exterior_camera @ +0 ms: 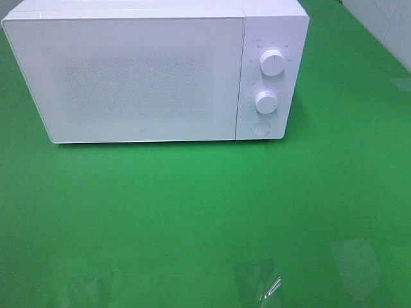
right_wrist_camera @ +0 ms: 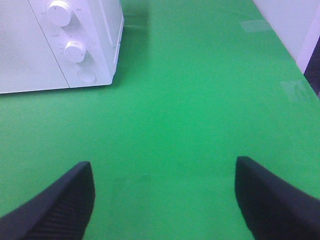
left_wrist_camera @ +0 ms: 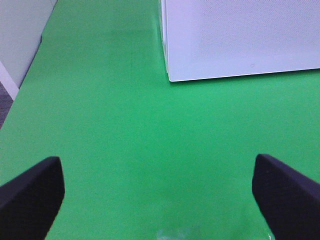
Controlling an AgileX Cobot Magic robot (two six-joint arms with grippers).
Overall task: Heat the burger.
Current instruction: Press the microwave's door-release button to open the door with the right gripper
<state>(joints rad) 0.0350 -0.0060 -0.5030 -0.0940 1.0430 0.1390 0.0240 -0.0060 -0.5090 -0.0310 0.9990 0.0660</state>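
The robot's right gripper needs to next close its fingers, go to the round button (exterior_camera: 261,126) (right_wrist_camera: 87,75) below the lower dial of the white microwave and press it.
A white microwave (exterior_camera: 148,70) stands at the back of the green table with its door shut; it also shows in the left wrist view (left_wrist_camera: 240,37) and the right wrist view (right_wrist_camera: 55,45). Its right panel has two dials (exterior_camera: 273,62) and a round button (exterior_camera: 260,128). The burger is not visible in any view. My left gripper (left_wrist_camera: 160,200) is open and empty over bare green table, in front of the microwave's left corner. My right gripper (right_wrist_camera: 165,200) is open and empty over the table, to the front right of the microwave. Neither gripper shows in the exterior high view.
Clear tape patches lie on the green table (exterior_camera: 192,212) near the front edge (exterior_camera: 257,279) and at the right (exterior_camera: 356,256). A light wall runs along the table's right side (right_wrist_camera: 290,20) and left side (left_wrist_camera: 20,35).
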